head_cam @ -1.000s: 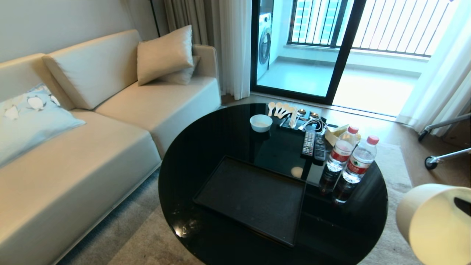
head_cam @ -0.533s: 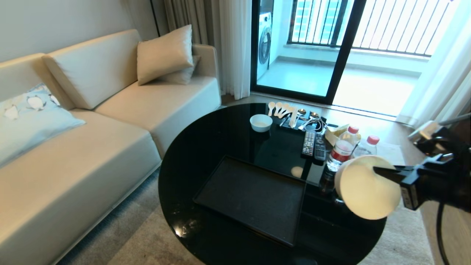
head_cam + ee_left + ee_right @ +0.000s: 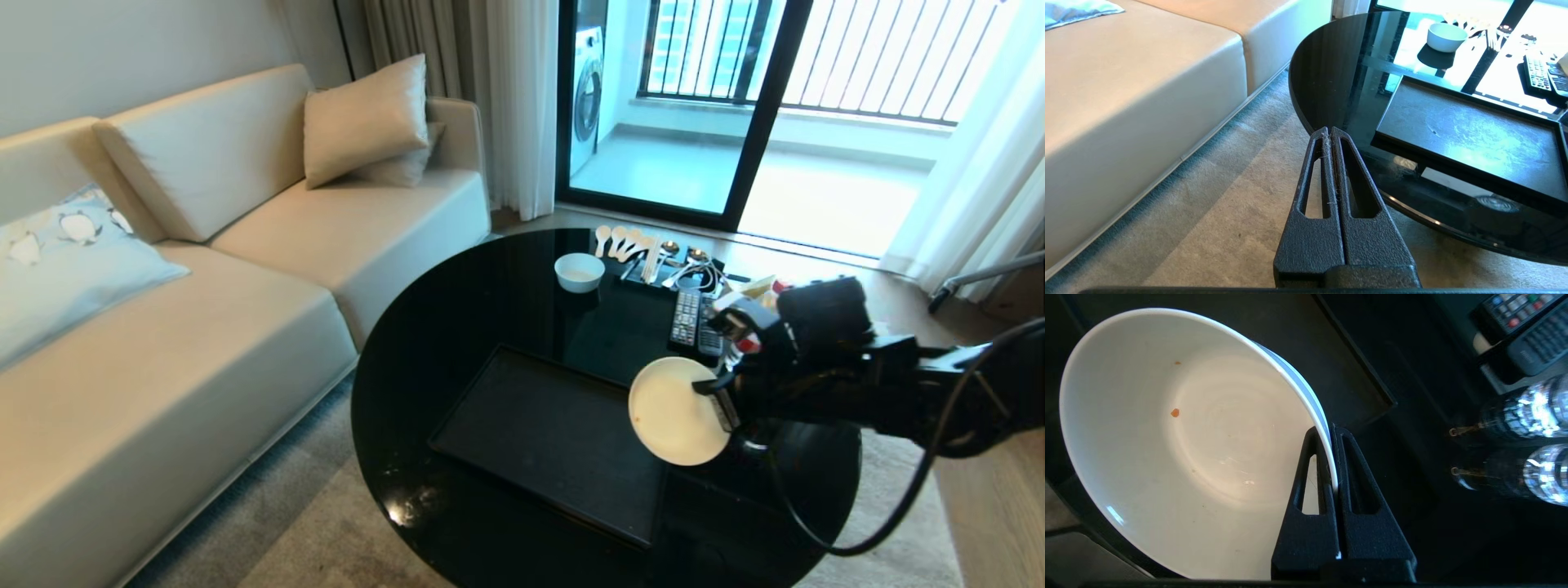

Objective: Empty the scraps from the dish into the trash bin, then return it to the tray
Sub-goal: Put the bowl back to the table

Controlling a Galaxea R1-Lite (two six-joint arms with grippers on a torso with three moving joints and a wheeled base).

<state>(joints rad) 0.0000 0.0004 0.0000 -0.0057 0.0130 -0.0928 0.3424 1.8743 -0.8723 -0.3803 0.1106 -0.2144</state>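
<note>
The robot's right gripper should put the dish down on the black tray, just off its middle (image 3: 595, 447) toward the water bottles.
My right gripper (image 3: 709, 390) is shut on the rim of the dish (image 3: 673, 412), a cream-white bowl held tilted in the air over the right end of the black tray (image 3: 555, 441). In the right wrist view the fingertips (image 3: 1327, 430) pinch the dish (image 3: 1188, 449) wall, one finger inside and one outside. Of the scraps only a tiny orange speck (image 3: 1175, 413) and a smaller one cling inside. The trash bin is out of view. My left gripper (image 3: 1329, 131) is shut on nothing, parked low beside the table near the tray (image 3: 1470, 130).
The tray lies on a round black glass table (image 3: 457, 310). Behind it stand a small white bowl (image 3: 579, 272), spoons (image 3: 624, 243) and two remotes (image 3: 696, 322). Water bottles (image 3: 1535, 416) stand close to my right arm. A beige sofa (image 3: 204, 327) is on the left.
My right arm has swung in from the lower right edge of the head view, carrying the dish leftward over the table to the tray's right end. The left arm has not moved.
</note>
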